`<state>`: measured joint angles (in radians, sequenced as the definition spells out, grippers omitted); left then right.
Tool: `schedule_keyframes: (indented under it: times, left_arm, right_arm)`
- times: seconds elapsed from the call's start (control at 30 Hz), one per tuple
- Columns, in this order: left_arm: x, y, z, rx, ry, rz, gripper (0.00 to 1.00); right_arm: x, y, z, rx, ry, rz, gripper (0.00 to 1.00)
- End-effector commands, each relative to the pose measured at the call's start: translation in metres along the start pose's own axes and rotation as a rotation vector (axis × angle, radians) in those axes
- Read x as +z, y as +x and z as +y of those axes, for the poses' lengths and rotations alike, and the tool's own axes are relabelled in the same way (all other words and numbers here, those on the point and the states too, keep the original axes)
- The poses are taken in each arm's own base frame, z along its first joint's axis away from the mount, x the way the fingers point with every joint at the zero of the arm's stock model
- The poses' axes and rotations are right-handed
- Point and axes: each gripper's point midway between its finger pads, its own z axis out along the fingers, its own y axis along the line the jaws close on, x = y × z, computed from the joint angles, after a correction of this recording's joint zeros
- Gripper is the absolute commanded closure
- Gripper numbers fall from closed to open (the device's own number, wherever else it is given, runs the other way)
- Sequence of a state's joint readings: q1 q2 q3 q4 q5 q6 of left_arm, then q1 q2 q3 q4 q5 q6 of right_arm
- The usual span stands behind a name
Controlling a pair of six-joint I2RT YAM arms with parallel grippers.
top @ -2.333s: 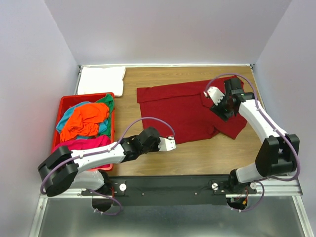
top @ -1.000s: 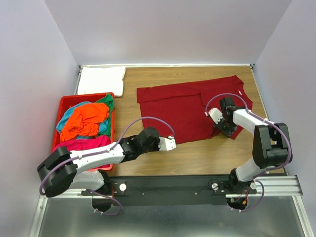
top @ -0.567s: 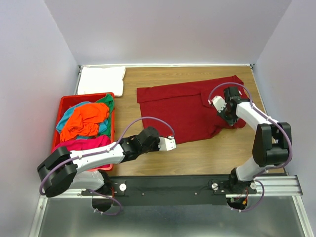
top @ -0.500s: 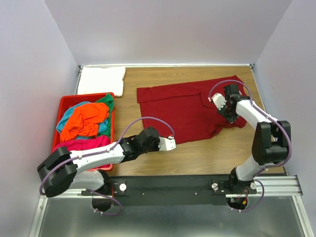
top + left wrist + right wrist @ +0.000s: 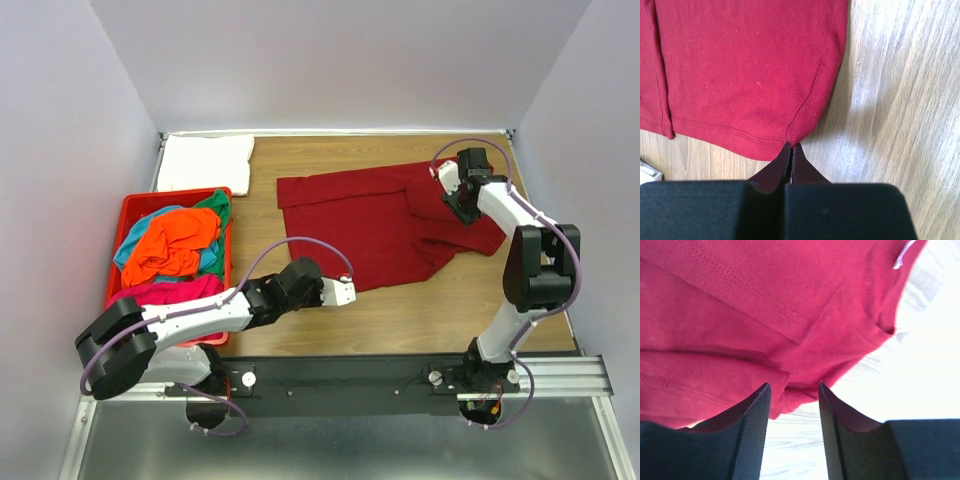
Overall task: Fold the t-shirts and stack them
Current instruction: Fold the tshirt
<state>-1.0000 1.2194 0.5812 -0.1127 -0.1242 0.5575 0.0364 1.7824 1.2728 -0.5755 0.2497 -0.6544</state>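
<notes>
The dark red t-shirt's near sleeve is lying rumpled against the t-shirt's shoulder. My right gripper should pinch the sleeve's loose corner (image 5: 779, 402) and pull it straight before folding.
A dark red t-shirt (image 5: 370, 220) lies spread on the wooden table (image 5: 400, 320). My left gripper (image 5: 347, 291) is shut on the shirt's near bottom corner (image 5: 792, 141), pinching the hem. My right gripper (image 5: 447, 186) is open over the shirt's far right part, its fingers (image 5: 752, 410) standing apart above rumpled red cloth (image 5: 790, 330) near the collar tag. A folded white t-shirt (image 5: 205, 162) lies at the far left corner. Orange (image 5: 175, 243), teal, green and magenta pink (image 5: 170, 290) t-shirts are heaped in the bin.
A red plastic bin (image 5: 128, 215) stands at the left edge of the table. Pale walls close in the table on three sides. A black rail (image 5: 340, 380) with the arm bases runs along the near edge.
My right gripper has moved from the shirt's near right part toward the far right by the collar, and the shirt's right side has shifted with it. The left arm has not moved.
</notes>
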Motion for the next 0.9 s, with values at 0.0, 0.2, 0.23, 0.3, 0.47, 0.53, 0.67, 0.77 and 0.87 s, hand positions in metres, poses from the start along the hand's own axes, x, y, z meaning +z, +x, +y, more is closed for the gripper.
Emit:
schedule_keyframes:
  times: [0.0, 0.2, 0.23, 0.3, 0.47, 0.53, 0.67, 0.77, 0.87]
  left_arm:
    - [-0.001, -0.005, 0.002, -0.001, 0.0, -0.033, 1.0]
    - [0.0, -0.006, 0.001, 0.001, 0.007, -0.037, 1.0]
    - [0.0, -0.007, 0.001, 0.0, 0.007, -0.039, 1.0]
    - [0.0, -0.006, 0.001, 0.0, 0.006, -0.038, 1.0]
    - [0.0, -0.006, 0.0, 0.0, 0.009, -0.038, 1.0]
    - [0.0, -0.006, 0.001, 0.0, 0.009, -0.038, 1.0]
    - [0.0, -0.005, 0.0, 0.0, 0.009, -0.036, 1.0]
    - [0.0, -0.005, 0.0, -0.003, 0.009, -0.034, 1.0]
    - [0.0, -0.006, 0.0, 0.0, 0.009, -0.038, 1.0]
  right_arm:
    - [-0.039, -0.017, -0.01, -0.012, 0.008, -0.146, 0.46]
    - [-0.042, 0.024, 0.031, -0.203, -0.164, -0.062, 0.43]
    - [-0.039, 0.035, 0.041, -0.221, -0.201, -0.027, 0.43]
    - [-0.033, 0.046, 0.048, -0.251, -0.231, 0.009, 0.43]
    - [-0.022, 0.056, 0.062, -0.274, -0.286, 0.046, 0.46]
    - [-0.018, 0.058, 0.064, -0.276, -0.295, 0.056, 0.46]
    - [-0.012, 0.054, 0.064, -0.27, -0.302, 0.059, 0.49]
    - [-0.008, 0.05, 0.062, -0.264, -0.298, 0.059, 0.5]
    - [-0.003, 0.047, 0.058, -0.266, -0.283, 0.069, 0.53]
